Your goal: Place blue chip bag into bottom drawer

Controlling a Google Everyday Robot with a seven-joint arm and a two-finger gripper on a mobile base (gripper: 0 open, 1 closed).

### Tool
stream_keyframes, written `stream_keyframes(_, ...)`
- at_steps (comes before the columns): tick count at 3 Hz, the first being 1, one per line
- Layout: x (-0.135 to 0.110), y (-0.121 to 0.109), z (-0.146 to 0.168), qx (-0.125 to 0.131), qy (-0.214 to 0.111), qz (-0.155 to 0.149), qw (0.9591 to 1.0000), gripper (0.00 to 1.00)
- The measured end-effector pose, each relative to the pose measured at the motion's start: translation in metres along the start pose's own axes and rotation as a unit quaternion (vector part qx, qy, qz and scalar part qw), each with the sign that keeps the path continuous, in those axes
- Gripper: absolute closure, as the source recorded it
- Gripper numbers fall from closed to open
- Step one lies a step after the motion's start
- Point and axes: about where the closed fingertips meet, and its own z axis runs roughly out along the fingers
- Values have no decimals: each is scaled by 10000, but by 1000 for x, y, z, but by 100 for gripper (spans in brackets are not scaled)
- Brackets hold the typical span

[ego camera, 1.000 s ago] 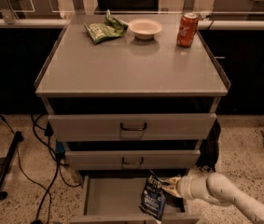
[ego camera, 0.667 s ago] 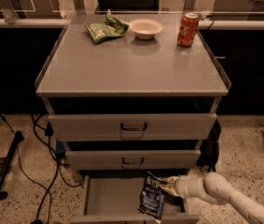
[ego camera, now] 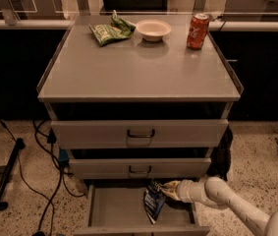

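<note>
Next, I let go of the blue chip bag near the middle of the open bottom drawer's inside [ego camera: 150, 206] with my gripper.
The blue chip bag [ego camera: 153, 201] hangs upright inside the open bottom drawer [ego camera: 114, 208], near its right side. My gripper [ego camera: 167, 189] reaches in from the lower right on a white arm and is shut on the bag's top edge. The bag's lower end sits close to the drawer floor; whether it touches I cannot tell. The drawer is pulled out from under the two upper drawers.
Two closed grey drawers with dark handles [ego camera: 140, 133] sit above. On the cabinet top are a green snack bag [ego camera: 110, 30], a white bowl [ego camera: 152, 29] and a red soda can [ego camera: 198, 31]. Black cables [ego camera: 45, 151] and a dark stand leg [ego camera: 7, 178] lie on the floor at left.
The gripper and bag have shifted slightly left and further into the drawer; the bag stays held.
</note>
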Motion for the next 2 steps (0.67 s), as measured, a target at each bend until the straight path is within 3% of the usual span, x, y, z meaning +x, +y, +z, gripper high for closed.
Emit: stream_keyframes(2, 9, -4, 14, -7, 105, 0, 9999, 100)
